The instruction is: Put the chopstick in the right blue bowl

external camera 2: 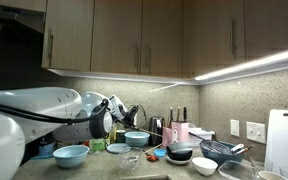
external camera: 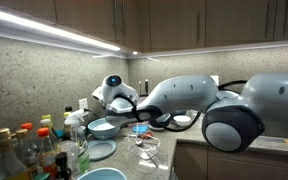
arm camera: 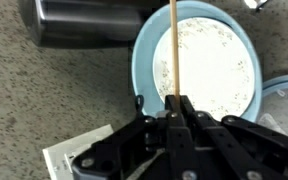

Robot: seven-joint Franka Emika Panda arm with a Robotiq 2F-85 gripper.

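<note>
Next, the gripper releases the chopstick in the blue bowl [external camera: 102,125] [arm camera: 206,88] next to the black kettle, toward the rim of the bowl that faces the wall.
My gripper [arm camera: 174,100] is shut on a thin wooden chopstick [arm camera: 172,45] that sticks straight out from the fingertips. The chopstick lies over the right blue bowl [arm camera: 209,65], a wide light-blue bowl with a pale speckled inside, near its left part. I cannot tell whether the tip touches the bowl. In both exterior views the gripper [external camera: 112,108] [external camera 2: 124,122] hangs just above this bowl [external camera: 104,127] [external camera 2: 136,138]. The chopstick is plain to see in exterior view 2, sticking out to the right from the gripper.
A black kettle [arm camera: 84,22] stands right beside the bowl. A flat light-blue plate [external camera: 101,150] and another blue bowl [external camera: 102,175] [external camera 2: 71,155] lie nearer the counter's front. Bottles [external camera: 29,150] crowd one end. Dishes and a knife block [external camera 2: 176,128] stand at the other end.
</note>
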